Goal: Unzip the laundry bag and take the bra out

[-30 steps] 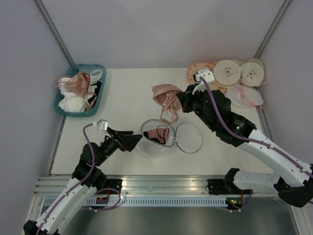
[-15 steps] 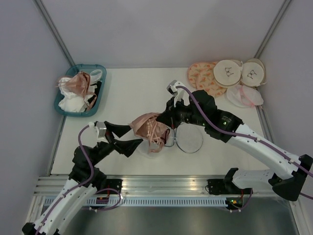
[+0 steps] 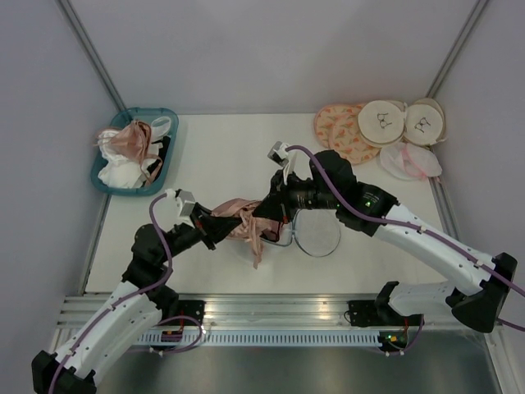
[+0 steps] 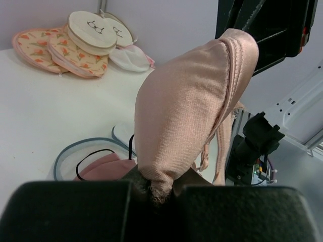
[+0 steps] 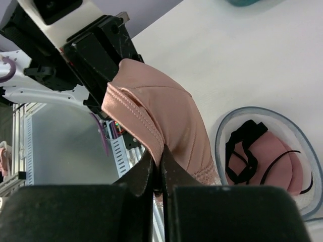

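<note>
The robot's left gripper should set the pink bra down on the heap of garments in the teal basket (image 3: 122, 139). The bra is now held between both grippers, well above the table.
The pink bra (image 3: 238, 220) hangs stretched between both grippers, well above the table. At its left end my left gripper (image 3: 215, 226) is shut on it; in the left wrist view the fabric bunches into the jaws (image 4: 159, 189). My right gripper (image 3: 267, 210) pinches the bra's stitched edge (image 5: 141, 121) at its right end, fingers almost together (image 5: 160, 177). The laundry bag (image 3: 318, 234) lies open below and right of the bra, its round lid flat on the table. Its blue-grey rim (image 5: 303, 141) circles another pink garment with black straps (image 5: 272, 164). The bra hides most of the bag's body from above.
A teal basket (image 3: 105, 182) of garments stands at the back left. Peach patterned pouches (image 3: 338, 127), cream pouches (image 3: 385, 121) and a white mesh bag (image 3: 410, 160) are stacked at the back right. A metal rail (image 3: 271, 308) runs along the table's near edge.
The right arm swung the bra forward and left from behind the bag to the left gripper. The left gripper, open before, has shut on the bra's left end.
</note>
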You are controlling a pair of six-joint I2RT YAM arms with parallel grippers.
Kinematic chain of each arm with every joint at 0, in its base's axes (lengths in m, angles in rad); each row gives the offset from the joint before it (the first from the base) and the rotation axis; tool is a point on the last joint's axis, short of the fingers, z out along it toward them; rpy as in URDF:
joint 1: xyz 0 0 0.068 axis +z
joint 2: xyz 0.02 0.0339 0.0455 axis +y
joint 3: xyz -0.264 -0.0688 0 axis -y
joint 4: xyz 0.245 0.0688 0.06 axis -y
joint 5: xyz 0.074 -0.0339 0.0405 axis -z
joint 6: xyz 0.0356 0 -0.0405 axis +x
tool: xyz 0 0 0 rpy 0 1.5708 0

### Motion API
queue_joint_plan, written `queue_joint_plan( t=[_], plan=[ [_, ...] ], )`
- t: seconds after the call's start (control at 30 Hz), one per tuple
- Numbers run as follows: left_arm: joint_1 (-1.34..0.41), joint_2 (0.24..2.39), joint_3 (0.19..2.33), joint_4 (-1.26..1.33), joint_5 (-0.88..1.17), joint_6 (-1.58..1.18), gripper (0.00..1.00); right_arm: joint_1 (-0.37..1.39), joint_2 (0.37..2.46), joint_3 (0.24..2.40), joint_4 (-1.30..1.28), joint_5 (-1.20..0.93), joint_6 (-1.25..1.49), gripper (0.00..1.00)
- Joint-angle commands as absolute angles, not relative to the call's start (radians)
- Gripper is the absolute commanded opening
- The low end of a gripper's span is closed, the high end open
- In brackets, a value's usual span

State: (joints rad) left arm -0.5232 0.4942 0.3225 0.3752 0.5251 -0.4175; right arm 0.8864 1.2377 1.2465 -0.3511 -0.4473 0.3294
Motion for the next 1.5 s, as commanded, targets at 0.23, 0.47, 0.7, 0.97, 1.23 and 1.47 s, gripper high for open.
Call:
queue_joint_plan(
  t=[0.23,0.47,0.7,0.97,1.23,1.47],
  plan=[
    [-0.522,0.503,0.531,0.129,-0.056,-0.358,0.02,0.885,1.1,1.292,-0.429,0.044,0.341,0.98],
    [-0.505,0.682,0.69,0.159,-0.446,-0.272,0.02,0.885,0.982,1.246,-0.469,0.09,0.354,0.98],
    [-0.296,0.947,0.893,0.203,-0.594,-0.253,0.02,0.885,0.876,1.163,-0.511,0.127,0.385,0.98],
    [-0.003,1.232,1.153,0.163,-0.453,-0.301,0.02,0.887,0.833,1.076,-0.546,0.12,0.394,0.98],
    [0.217,1.436,1.279,0.158,-0.408,-0.322,0.02,0.885,0.842,1.011,-0.532,0.109,0.403,0.98],
    [0.255,1.652,1.344,0.129,-0.393,-0.34,0.02,0.887,0.851,0.966,-0.548,0.106,0.41,0.98]
  ],
)
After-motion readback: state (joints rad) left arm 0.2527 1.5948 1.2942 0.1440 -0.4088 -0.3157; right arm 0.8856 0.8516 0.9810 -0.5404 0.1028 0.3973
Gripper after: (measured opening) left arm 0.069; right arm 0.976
